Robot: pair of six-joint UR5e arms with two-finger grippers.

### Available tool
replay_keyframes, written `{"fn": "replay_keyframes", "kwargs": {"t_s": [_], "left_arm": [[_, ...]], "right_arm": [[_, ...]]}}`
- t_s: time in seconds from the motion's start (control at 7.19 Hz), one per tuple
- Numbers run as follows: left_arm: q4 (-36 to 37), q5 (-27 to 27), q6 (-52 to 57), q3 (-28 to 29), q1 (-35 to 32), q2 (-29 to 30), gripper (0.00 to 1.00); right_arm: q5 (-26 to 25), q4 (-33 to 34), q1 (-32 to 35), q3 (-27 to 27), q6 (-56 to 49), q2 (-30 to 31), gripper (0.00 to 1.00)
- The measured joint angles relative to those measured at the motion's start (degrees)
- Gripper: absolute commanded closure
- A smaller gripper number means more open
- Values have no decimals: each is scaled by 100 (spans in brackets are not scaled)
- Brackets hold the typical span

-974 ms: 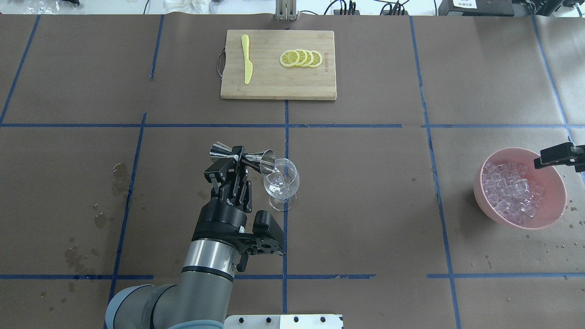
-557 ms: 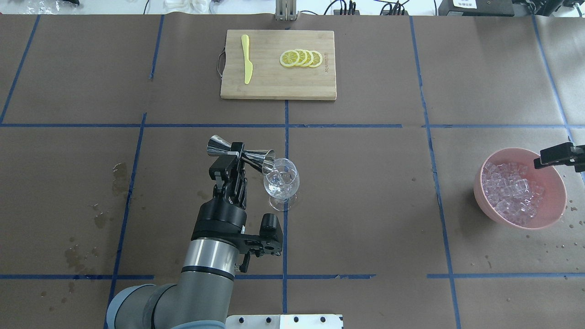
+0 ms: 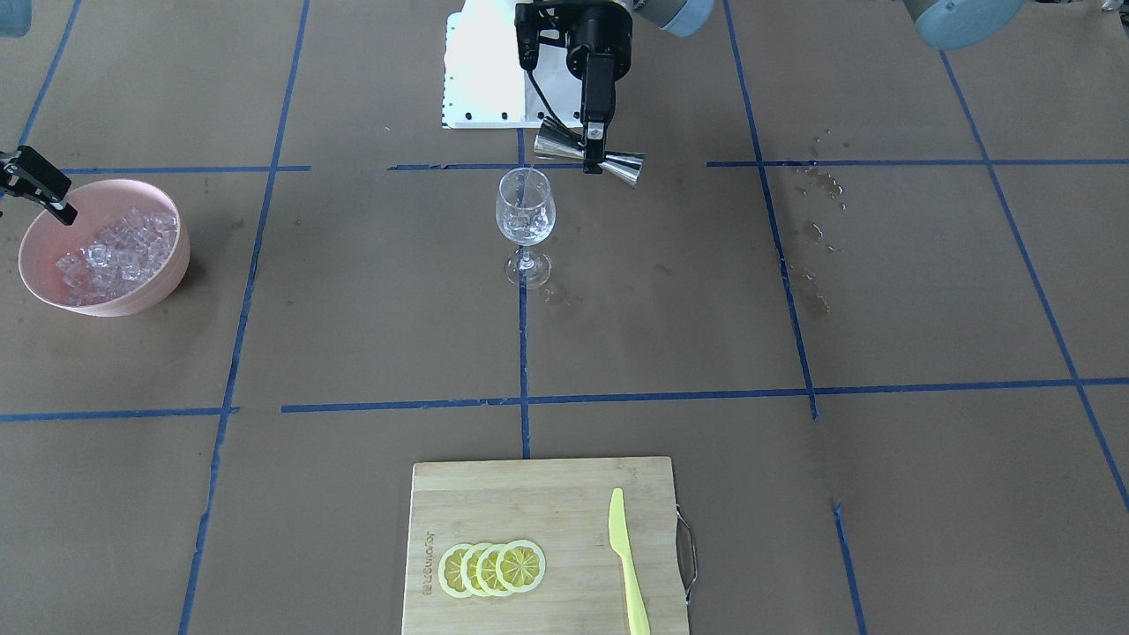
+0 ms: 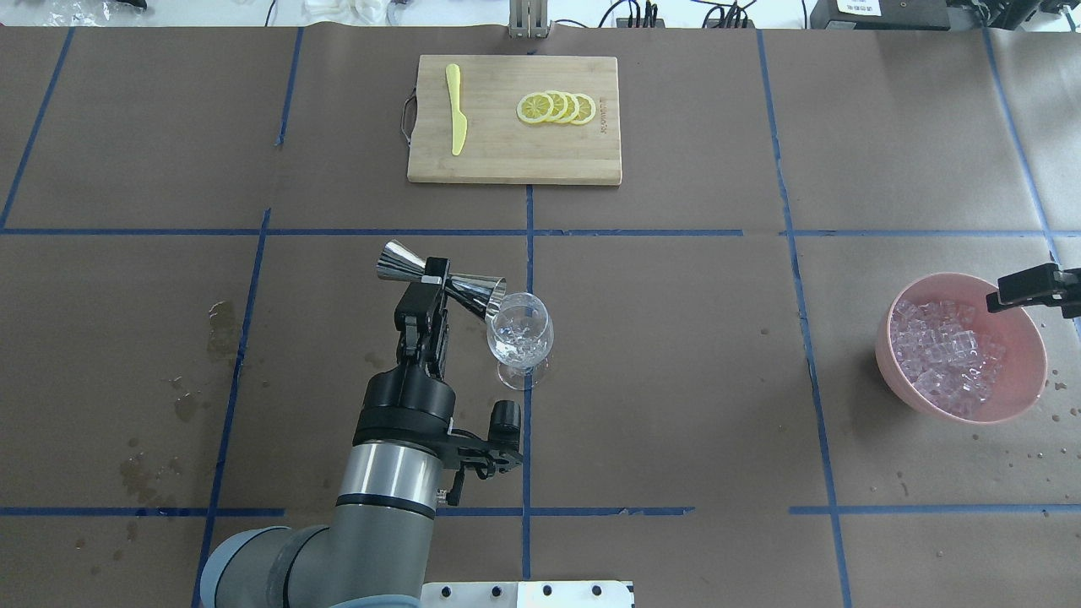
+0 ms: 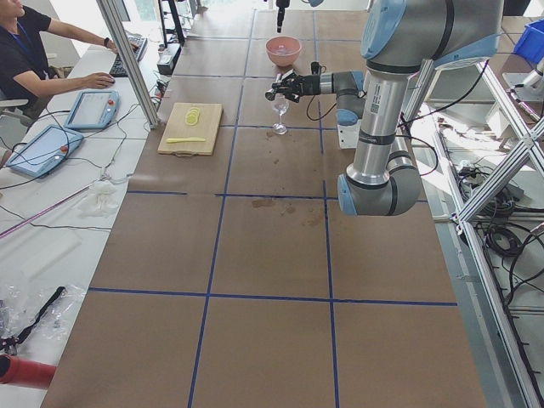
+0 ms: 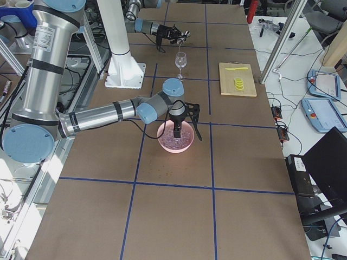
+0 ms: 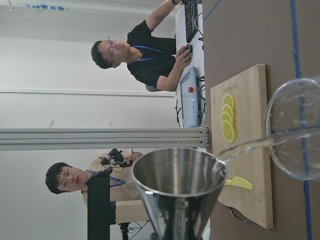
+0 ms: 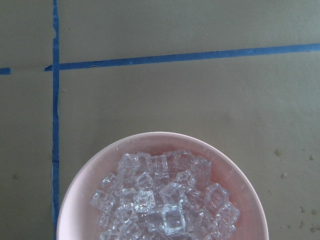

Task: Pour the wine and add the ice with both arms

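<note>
Next, my right gripper closes on the top ice cube (image 3: 100,254) (image 8: 173,219), the one that lies at the middle of the pile in the pink bowl.
My left gripper (image 4: 432,283) is shut on the waist of a steel jigger (image 4: 473,291), which is tipped on its side over a clear wine glass (image 4: 519,338). A thin stream of clear wine (image 7: 250,145) runs from the jigger's lip into the glass (image 3: 526,212). A little liquid glints in the bowl of the glass. My right gripper (image 4: 1013,291) hangs open and empty just above the pink bowl (image 4: 1022,405) of clear ice cubes (image 8: 165,200) at the table's right. Its fingers do not show in the right wrist view.
A bamboo cutting board (image 4: 507,160) at the far middle holds lemon slices (image 4: 557,108) and a yellow plastic knife (image 4: 456,110). Wet spots (image 4: 221,325) mark the brown paper to the left of my left arm. Operators sit beyond the table's far edge.
My left wrist has rolled further and the jigger's back end has risen and shifted slightly left, tipping the jigger more. The right arm has not moved.
</note>
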State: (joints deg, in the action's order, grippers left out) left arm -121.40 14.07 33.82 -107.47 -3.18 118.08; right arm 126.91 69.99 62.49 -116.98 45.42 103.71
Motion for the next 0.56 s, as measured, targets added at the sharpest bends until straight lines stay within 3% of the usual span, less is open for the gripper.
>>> {"fn": "replay_keyframes", "kwargs": {"t_s": [0.28,0.56], "left_arm": [[-65,-24,25,14,-3,47,100],[-780,-33,-16,17,-21,21,100]], "right_arm": [[-15,-3,-15,17,-13,0,0],[-201,-3,-152,21,-16,4,0]]}}
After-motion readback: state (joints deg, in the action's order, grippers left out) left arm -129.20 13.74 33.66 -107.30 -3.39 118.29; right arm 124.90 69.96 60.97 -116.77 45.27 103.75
